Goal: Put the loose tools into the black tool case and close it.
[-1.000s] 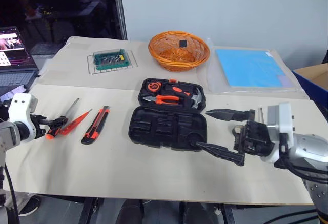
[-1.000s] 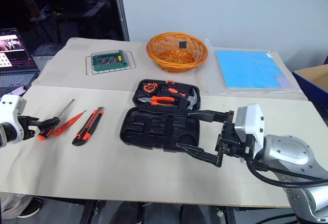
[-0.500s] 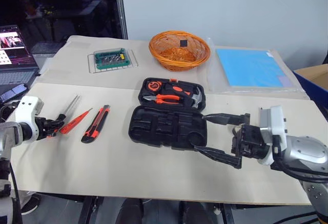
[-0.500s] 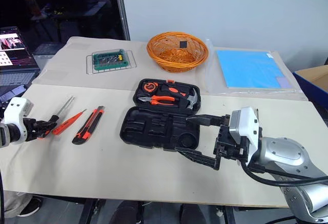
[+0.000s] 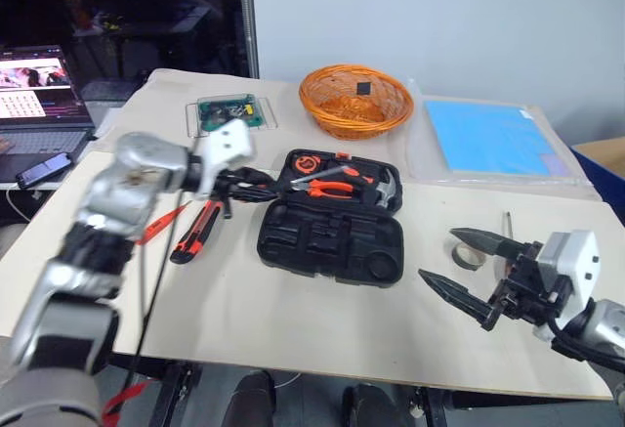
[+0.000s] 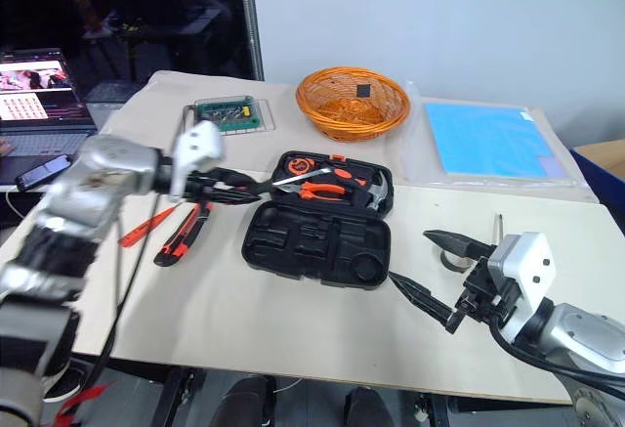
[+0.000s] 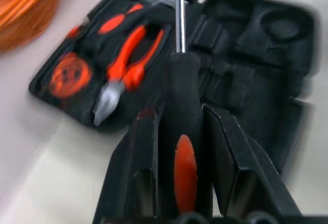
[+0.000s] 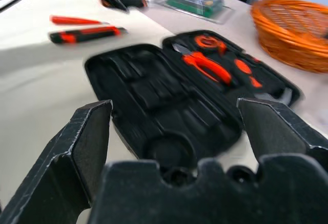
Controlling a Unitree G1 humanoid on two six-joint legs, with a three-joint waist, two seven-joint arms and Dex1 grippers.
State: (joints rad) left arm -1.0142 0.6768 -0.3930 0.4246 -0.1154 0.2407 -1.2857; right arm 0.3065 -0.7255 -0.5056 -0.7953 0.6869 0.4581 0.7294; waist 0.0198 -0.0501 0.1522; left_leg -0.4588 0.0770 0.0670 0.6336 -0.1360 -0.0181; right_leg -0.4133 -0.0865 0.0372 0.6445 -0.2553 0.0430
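Observation:
I need to let go of the black-and-orange screwdriver with my left gripper in the near half's long hollow (image 5: 320,213) (image 7: 206,78) along the hinge of the black tool case.
The black tool case (image 5: 332,236) lies open at the table's middle. Its far half holds pliers, a hammer and an orange tape measure, and its near half has bare recesses. My left gripper (image 5: 246,183) is shut on a black-and-orange screwdriver (image 7: 183,131), whose steel shaft (image 5: 317,175) reaches over the case's far half. A slim red screwdriver (image 5: 159,224) and an orange-black utility knife (image 5: 195,234) lie left of the case. My right gripper (image 5: 439,256) stands open to the right of the case, beside the grey-green tape roll (image 5: 471,257).
An orange wicker basket (image 5: 354,100), a green box (image 5: 232,111) of small metal parts and a blue sheet (image 5: 493,139) sit at the back. A laptop (image 5: 34,95) and phone (image 5: 44,168) are far left. A small screwdriver (image 5: 506,224) lies near the tape roll.
My left gripper closed on the screwdriver at the table's left and swung it right, up over the open case. My right gripper drew back to the right, away from the case. The camera shifted.

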